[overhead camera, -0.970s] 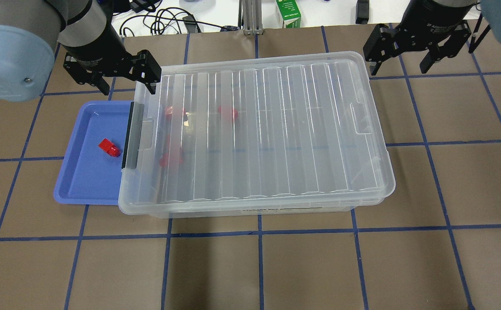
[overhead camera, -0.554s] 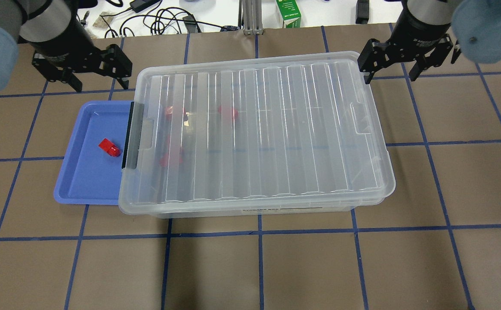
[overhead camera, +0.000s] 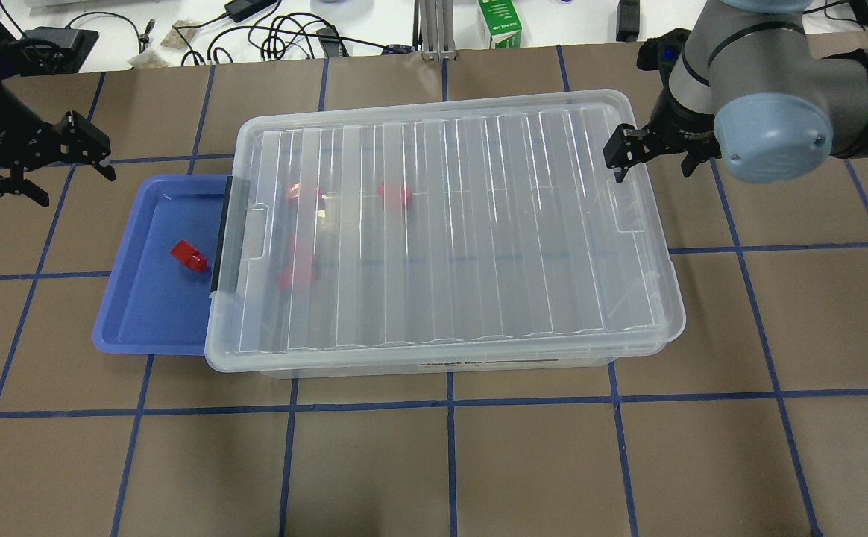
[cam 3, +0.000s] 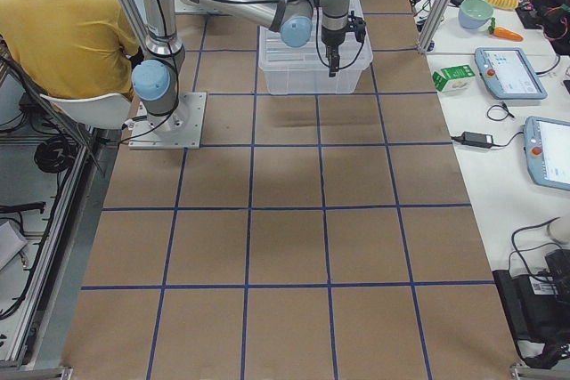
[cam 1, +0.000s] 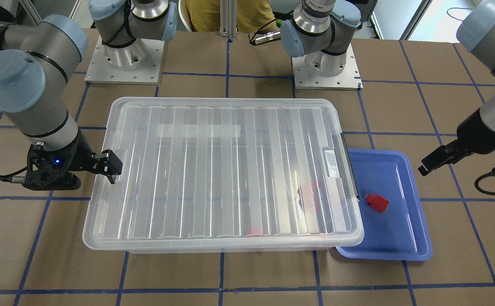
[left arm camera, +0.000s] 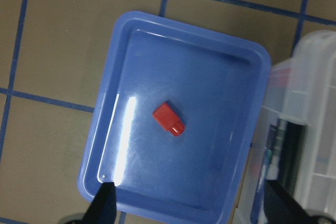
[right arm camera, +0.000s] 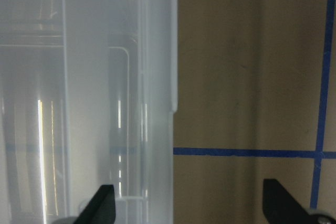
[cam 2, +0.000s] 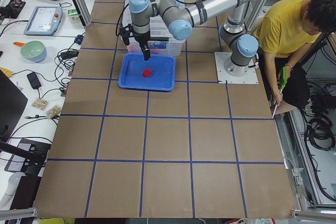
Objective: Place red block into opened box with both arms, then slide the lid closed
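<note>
The robot's left gripper should next move to the red block's wide body (cam 1: pixel 379 204) (left arm camera: pixel 166 115) in the blue tray and close there.
One red block (overhead camera: pixel 189 256) (left arm camera: pixel 169 119) lies loose in the blue tray (overhead camera: pixel 143 313) beside the box's left short end. The clear box (overhead camera: pixel 441 365) has the ribbed lid (overhead camera: pixel 464 224) lying flat over it. Through the lid, three red shapes (overhead camera: pixel 394 194) show inside. My left gripper (overhead camera: pixel 78 190) (left arm camera: pixel 191 205) hangs open and empty, to the left of the tray's far end. My right gripper (overhead camera: pixel 652 175) (right arm camera: pixel 189 205) is open at the box's far right corner, one finger over the lid's edge and the other outside it, holding nothing.
A black bar (overhead camera: pixel 225 235) runs along the box's short side by the tray. Cables (overhead camera: pixel 285 33) and a green carton (overhead camera: pixel 499 22) lie beyond the table's far edge. A person in a yellow shirt (cam 2: pixel 286 24) sits behind the robot bases (cam 1: pixel 124 59).
My left gripper has pulled away leftward from the box's far left corner. The right gripper has shifted in toward the box's far right corner. Box, lid and blocks have stayed put.
</note>
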Available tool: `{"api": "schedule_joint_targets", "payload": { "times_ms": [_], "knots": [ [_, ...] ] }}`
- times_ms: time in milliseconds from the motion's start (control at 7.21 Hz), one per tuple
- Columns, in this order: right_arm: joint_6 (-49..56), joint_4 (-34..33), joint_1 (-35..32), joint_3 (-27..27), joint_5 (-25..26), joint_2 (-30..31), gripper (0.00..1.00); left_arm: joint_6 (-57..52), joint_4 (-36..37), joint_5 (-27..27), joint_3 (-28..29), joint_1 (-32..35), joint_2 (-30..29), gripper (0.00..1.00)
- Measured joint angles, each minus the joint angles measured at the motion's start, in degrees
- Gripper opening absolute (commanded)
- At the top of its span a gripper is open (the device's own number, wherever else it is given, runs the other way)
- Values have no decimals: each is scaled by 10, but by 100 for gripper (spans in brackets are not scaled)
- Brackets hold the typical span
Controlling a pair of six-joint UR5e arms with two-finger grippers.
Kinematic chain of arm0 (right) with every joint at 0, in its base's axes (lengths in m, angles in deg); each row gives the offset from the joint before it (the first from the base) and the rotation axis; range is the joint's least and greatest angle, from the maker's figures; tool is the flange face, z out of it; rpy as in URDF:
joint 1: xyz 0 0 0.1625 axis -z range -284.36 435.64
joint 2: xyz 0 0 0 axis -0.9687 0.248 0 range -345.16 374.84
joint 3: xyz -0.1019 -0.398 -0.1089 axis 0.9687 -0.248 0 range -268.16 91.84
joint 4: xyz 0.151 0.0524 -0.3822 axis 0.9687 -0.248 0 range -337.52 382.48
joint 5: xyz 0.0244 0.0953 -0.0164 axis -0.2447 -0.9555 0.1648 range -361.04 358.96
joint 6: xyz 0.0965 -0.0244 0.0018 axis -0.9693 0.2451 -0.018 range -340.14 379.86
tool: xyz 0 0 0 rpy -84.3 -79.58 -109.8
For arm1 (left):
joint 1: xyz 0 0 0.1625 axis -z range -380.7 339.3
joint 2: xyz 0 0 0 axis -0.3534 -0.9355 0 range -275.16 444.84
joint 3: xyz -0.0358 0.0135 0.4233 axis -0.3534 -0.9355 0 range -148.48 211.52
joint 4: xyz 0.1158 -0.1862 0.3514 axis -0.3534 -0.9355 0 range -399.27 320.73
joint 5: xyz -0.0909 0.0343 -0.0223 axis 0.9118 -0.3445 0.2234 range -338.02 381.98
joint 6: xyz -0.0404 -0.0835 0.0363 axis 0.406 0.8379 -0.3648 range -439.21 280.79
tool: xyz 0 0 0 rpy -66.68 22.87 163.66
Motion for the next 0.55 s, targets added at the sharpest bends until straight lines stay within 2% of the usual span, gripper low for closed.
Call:
{"api": "schedule_joint_targets", "payload": {
  "times_ms": [277, 554],
  "knots": [
    [11, -8, 13, 3, 0, -1, 100, 47, 63, 1, -24, -14, -50, 98],
    [27, -7, 37, 5, -1, -1, 100, 140, 169, -2, -58, 3, -91, 97]
  ]
}}
